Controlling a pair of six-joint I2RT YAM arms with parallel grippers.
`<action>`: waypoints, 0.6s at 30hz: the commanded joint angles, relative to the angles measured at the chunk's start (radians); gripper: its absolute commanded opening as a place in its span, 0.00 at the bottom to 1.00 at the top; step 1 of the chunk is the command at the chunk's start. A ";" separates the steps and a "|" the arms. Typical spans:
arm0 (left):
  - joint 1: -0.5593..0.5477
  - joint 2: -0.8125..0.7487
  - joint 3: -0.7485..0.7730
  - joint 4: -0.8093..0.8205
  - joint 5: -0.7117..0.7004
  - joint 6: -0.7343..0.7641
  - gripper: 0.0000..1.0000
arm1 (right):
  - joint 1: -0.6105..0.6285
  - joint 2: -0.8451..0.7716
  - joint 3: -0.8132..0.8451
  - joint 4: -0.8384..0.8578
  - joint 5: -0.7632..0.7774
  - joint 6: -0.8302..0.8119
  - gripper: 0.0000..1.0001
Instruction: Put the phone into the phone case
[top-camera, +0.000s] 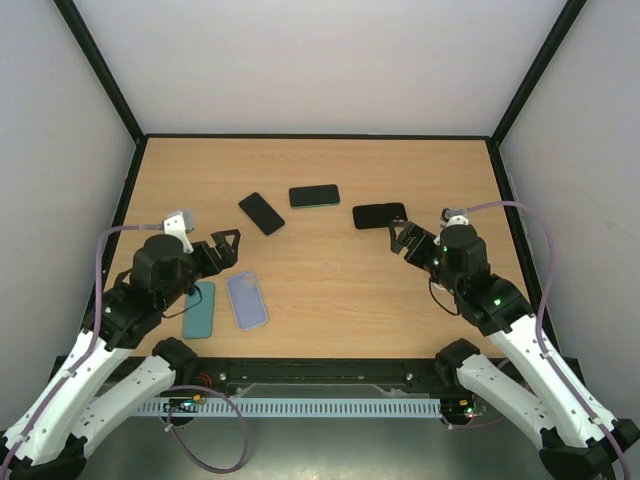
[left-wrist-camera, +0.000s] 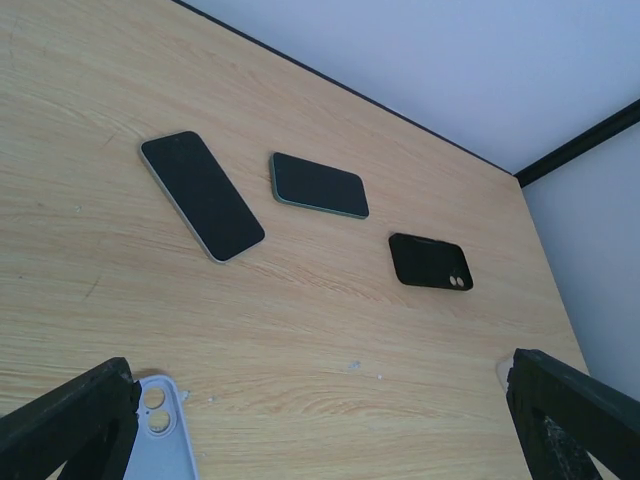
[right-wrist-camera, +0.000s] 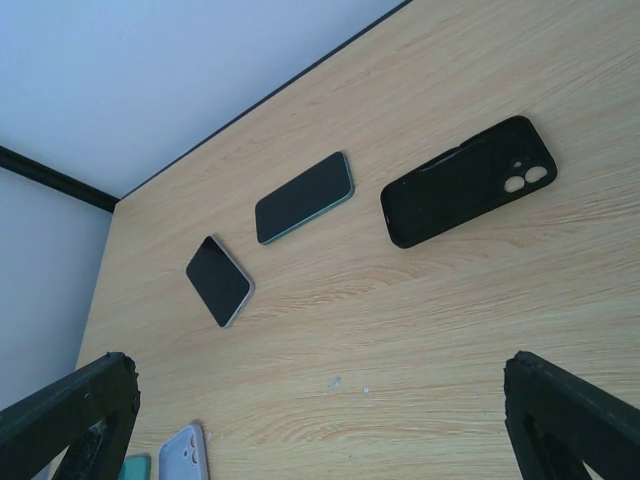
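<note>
My right gripper should close on the clear case's short edge (top-camera: 408, 263) facing the black case, just in front of it on the table.
Two phones lie screen-up at mid-table: a silver-edged phone (top-camera: 262, 213) (left-wrist-camera: 201, 195) (right-wrist-camera: 219, 281) and a green-edged phone (top-camera: 314, 196) (left-wrist-camera: 319, 185) (right-wrist-camera: 304, 197). To their right lies a black phone case (top-camera: 380, 215) (left-wrist-camera: 431, 261) (right-wrist-camera: 468, 180) showing its camera cutout. A lavender case (top-camera: 247, 300) (left-wrist-camera: 160, 440) (right-wrist-camera: 183, 455) and a teal case (top-camera: 200, 309) (right-wrist-camera: 135, 468) lie near the left arm. My left gripper (top-camera: 225, 250) (left-wrist-camera: 320, 440) hovers open above the lavender case, holding nothing. My right gripper (top-camera: 402, 238) (right-wrist-camera: 320, 430) hovers open just in front of the black case, also holding nothing.
The wooden table (top-camera: 330, 270) is bounded by a black frame and white walls on three sides. A few small white specks (left-wrist-camera: 352, 366) lie on the wood between the grippers.
</note>
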 joint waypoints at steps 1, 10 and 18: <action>0.006 0.008 0.006 -0.013 -0.021 -0.021 1.00 | 0.009 -0.022 0.034 -0.032 0.026 0.017 0.97; 0.005 0.086 -0.007 -0.046 -0.097 -0.077 1.00 | 0.009 -0.024 -0.020 -0.022 0.033 0.045 0.98; 0.005 0.224 -0.119 -0.042 -0.102 -0.289 1.00 | 0.009 0.080 -0.072 -0.074 0.158 0.085 0.98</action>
